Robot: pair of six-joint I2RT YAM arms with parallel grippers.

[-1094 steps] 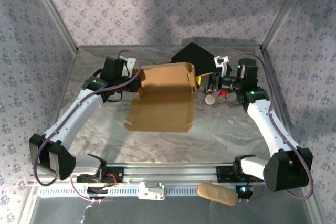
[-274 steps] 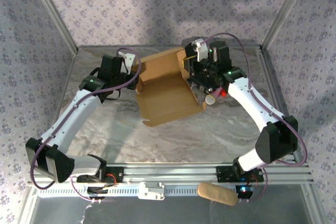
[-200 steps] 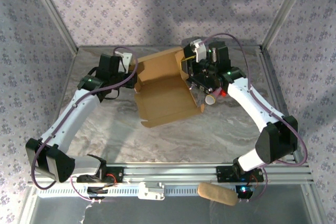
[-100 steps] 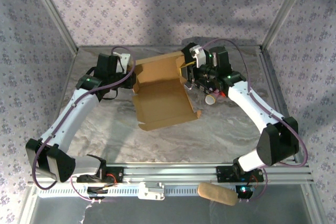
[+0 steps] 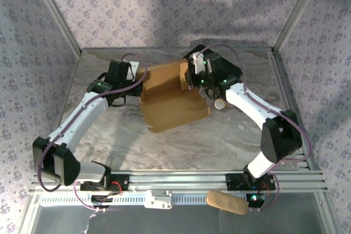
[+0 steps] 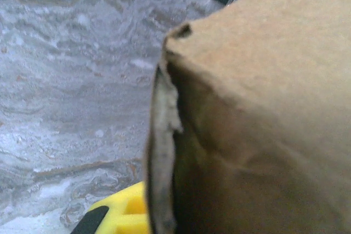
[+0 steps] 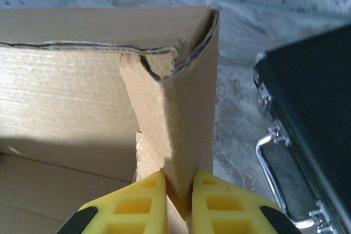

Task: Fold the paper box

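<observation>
The paper box sits at a slant close to the black case, so next I pull it back toward my base and set it straight before my right gripper takes hold again of the doubled side (image 7: pixel 187 121).
The tan paper box (image 5: pixel 170 100) lies open in the middle of the table, its back wall and right side wall raised. In the right wrist view my right gripper (image 7: pixel 179 190) is shut on the doubled right side wall (image 7: pixel 175 124), a yellow finger (image 7: pixel 134 204) pressed on each face. From above, the right gripper (image 5: pixel 189 78) sits at the box's back right corner. My left gripper (image 5: pixel 138 77) is at the box's left edge. Its wrist view shows one yellow finger (image 6: pixel 118 217) against the cardboard wall (image 6: pixel 258 113); the other finger is hidden behind the wall.
A black case (image 7: pixel 312 102) with a metal handle (image 7: pixel 269 157) lies just right of the pinched wall, behind the right gripper (image 5: pixel 198 52). A small white cup (image 5: pixel 220 103) lies right of the box. A tan oblong thing (image 5: pixel 227 202) rests on the front rail.
The right gripper has closed on the box's right side wall and moved left and toward the front with it. The box has shifted a little, and the left gripper has moved slightly.
</observation>
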